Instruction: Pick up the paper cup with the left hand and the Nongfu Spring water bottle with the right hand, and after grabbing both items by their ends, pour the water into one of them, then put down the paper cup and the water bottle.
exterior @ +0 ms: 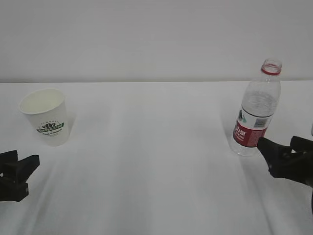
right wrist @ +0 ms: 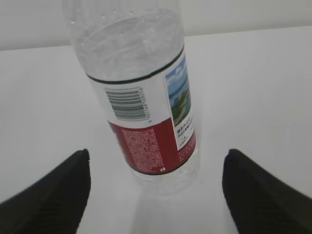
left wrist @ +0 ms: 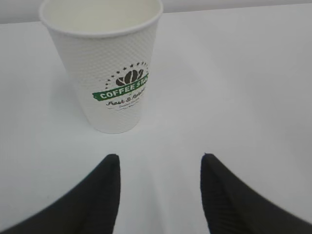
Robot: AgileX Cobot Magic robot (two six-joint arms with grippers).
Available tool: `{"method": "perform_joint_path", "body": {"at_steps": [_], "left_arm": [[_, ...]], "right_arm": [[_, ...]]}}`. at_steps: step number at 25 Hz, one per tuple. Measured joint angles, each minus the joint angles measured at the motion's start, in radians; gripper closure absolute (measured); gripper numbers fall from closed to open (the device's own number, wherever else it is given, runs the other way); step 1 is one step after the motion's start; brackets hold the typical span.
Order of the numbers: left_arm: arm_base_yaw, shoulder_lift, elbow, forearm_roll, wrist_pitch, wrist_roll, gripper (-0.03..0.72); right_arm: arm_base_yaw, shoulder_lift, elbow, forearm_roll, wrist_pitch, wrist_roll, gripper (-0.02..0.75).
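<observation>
The Nongfu Spring water bottle has a white and red label [exterior: 252,126] [right wrist: 152,117] around its lower half. Next, my right gripper closes on that label.
The white paper cup [exterior: 46,117] with a green logo stands upright on the table at the left. In the left wrist view the paper cup [left wrist: 112,73] is just ahead of my left hand [left wrist: 158,158], whose jaws stand open and empty, short of the cup. My left hand [exterior: 25,159] sits low at the left edge. The uncapped Nongfu Spring water bottle [exterior: 257,110] stands upright at the right. My right hand [exterior: 279,143] is open just in front of its base. The bottle [right wrist: 146,97] does not touch my right hand [right wrist: 157,152]. Droplets cling inside it; the water level is unclear.
A white table [exterior: 156,161] carries everything, and a pale wall [exterior: 156,39] rises behind its far edge. Bare tabletop lies between cup and bottle.
</observation>
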Motion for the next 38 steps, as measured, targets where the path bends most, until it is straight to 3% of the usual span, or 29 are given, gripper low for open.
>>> {"method": "perform_joint_path", "body": {"at_steps": [38], "left_arm": [[0.0, 0.007, 0.0, 0.001, 0.0, 0.0, 0.27]], "right_arm": [[0.0, 0.198, -0.219, -0.048, -0.004, 0.0, 0.094]]}}
